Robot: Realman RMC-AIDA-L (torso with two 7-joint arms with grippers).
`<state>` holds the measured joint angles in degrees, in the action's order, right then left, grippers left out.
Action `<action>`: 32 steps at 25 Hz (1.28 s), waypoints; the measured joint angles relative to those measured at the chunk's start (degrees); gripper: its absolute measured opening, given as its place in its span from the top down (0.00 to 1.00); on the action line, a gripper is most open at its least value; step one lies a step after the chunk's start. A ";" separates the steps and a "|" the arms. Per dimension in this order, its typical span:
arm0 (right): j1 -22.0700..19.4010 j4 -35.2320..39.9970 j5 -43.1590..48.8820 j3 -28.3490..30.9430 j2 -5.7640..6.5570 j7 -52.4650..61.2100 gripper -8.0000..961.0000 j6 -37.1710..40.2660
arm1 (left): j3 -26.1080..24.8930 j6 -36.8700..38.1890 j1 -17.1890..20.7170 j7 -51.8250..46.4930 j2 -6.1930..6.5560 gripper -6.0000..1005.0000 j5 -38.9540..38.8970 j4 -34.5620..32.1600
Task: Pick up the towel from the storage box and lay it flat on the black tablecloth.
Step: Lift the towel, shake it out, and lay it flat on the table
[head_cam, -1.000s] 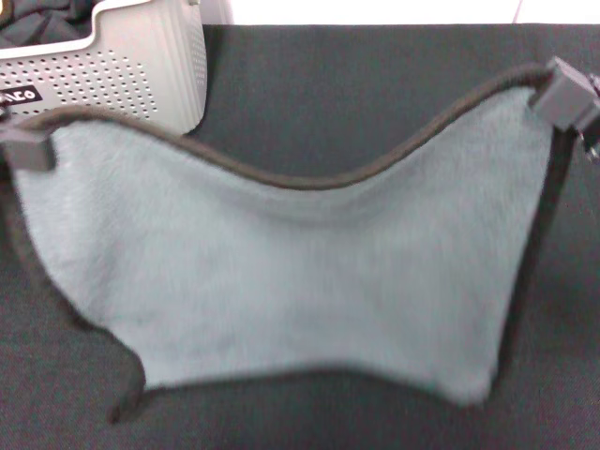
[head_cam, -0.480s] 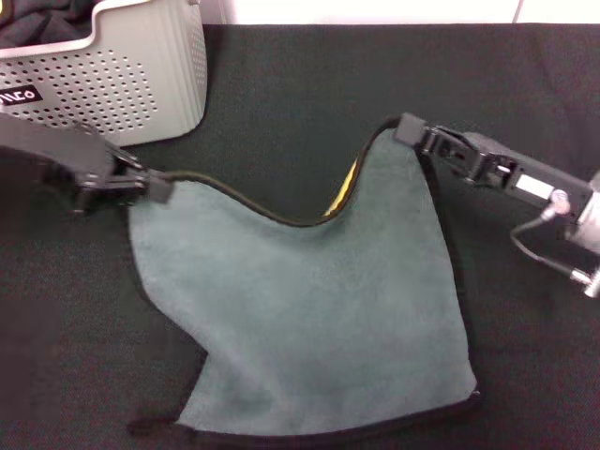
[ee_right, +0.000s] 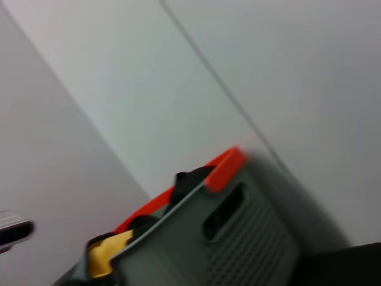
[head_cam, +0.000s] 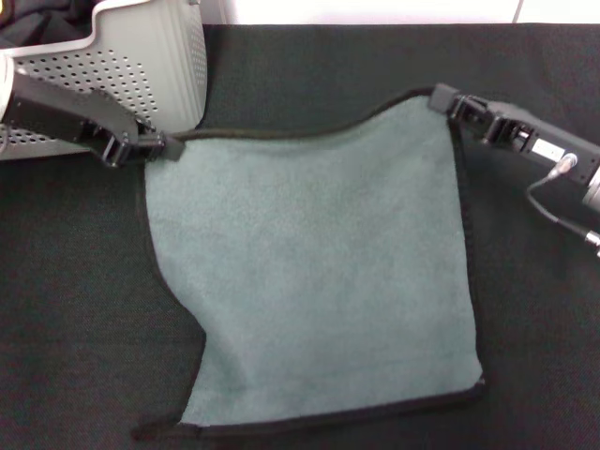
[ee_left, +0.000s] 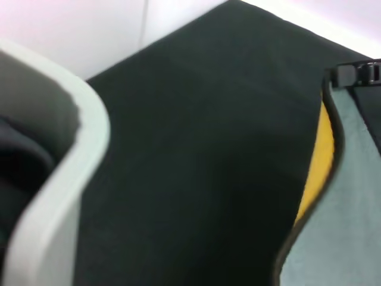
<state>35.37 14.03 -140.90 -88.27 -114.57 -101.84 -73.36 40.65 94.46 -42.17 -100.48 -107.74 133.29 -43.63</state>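
Next, I lay the towel's corner on the tablecloth [head_cam: 202, 172] just in front of the storage box with my left gripper.
The towel [head_cam: 319, 272] lies spread on the black tablecloth [head_cam: 309, 66], grey-green side up, with black edging. Its near left corner [head_cam: 155, 431] is drawn in and curled. My left gripper [head_cam: 165, 146] is shut on the far left corner, just in front of the storage box [head_cam: 159, 66]. My right gripper [head_cam: 441, 97] is shut on the far right corner, low over the cloth. The left wrist view shows the towel's far edge [ee_left: 351, 208] slightly lifted with its yellow underside, the box rim [ee_left: 65, 179], and the right gripper [ee_left: 351, 74] on the corner.
A black fabric bundle [head_cam: 37, 23] fills the storage box at the far left. The right wrist view shows a pale wall and a grey perforated basket with an orange rim [ee_right: 250, 238]. The tablecloth reaches a white strip [head_cam: 375, 11] at the back.
Both grippers have moved away from me and apart, lowering the towel. Its sagging far edge is now pulled nearly straight, and the towel has gone from hanging to lying spread on the cloth.
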 joint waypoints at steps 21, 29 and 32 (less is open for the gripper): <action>2.86 -0.66 0.36 -0.07 1.32 2.80 0.98 12.24 | 2.79 -11.40 -2.70 0.04 -4.94 0.97 3.97 0.22; 3.15 -0.54 1.71 -0.04 1.28 3.04 0.98 13.41 | 3.58 -12.31 -2.89 0.16 -5.69 0.97 4.07 0.16; 3.17 -0.53 1.71 -0.03 1.27 3.05 0.98 13.42 | 3.66 -12.31 -2.91 0.11 -5.71 0.98 4.05 0.13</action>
<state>38.55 13.50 -139.18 -88.30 -113.30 -98.79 -59.94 44.31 82.15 -45.08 -100.37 -113.45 137.34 -43.51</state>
